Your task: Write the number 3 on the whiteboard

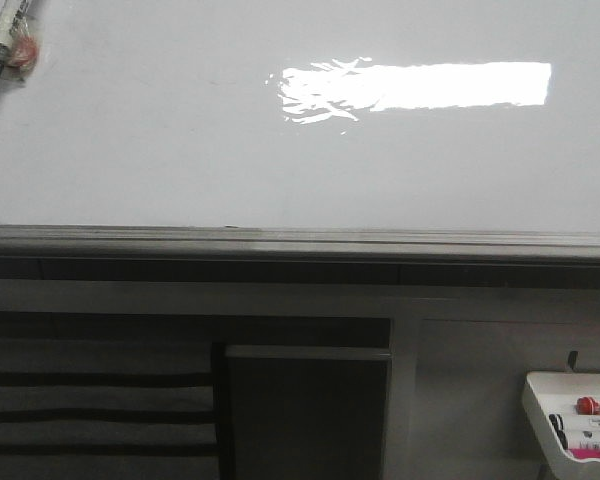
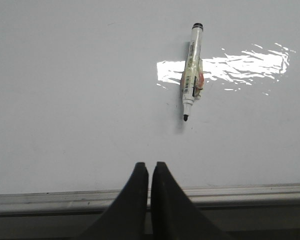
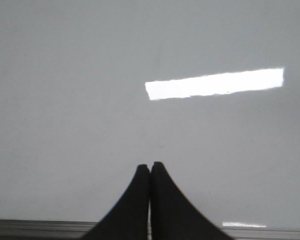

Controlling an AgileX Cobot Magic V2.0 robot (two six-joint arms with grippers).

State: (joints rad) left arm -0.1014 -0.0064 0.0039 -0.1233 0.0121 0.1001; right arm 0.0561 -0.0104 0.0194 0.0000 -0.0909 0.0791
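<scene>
The robot's left gripper should close on the marker on the whiteboard, at its body's dark band (image 2: 188,85) between the red lump and the bare black tip.
The whiteboard (image 1: 180,150) fills the upper part of the front view, glossy white with a bright glare patch and a grey rail (image 1: 300,240) along its near edge. No number 3 shows on it. A marker (image 2: 191,72) with its black tip bare lies on the board; its end also shows at the far left of the front view (image 1: 2,45). My left gripper (image 2: 150,166) is shut and empty over the rail, well short of the marker. Over bare board, my right gripper (image 3: 150,165) is shut with nothing in it. Neither arm shows in the front view.
A small white tray (image 1: 570,420) with several markers hangs at the lower right, below the board. Dark shelving and a slatted panel (image 1: 90,400) sit under the rail.
</scene>
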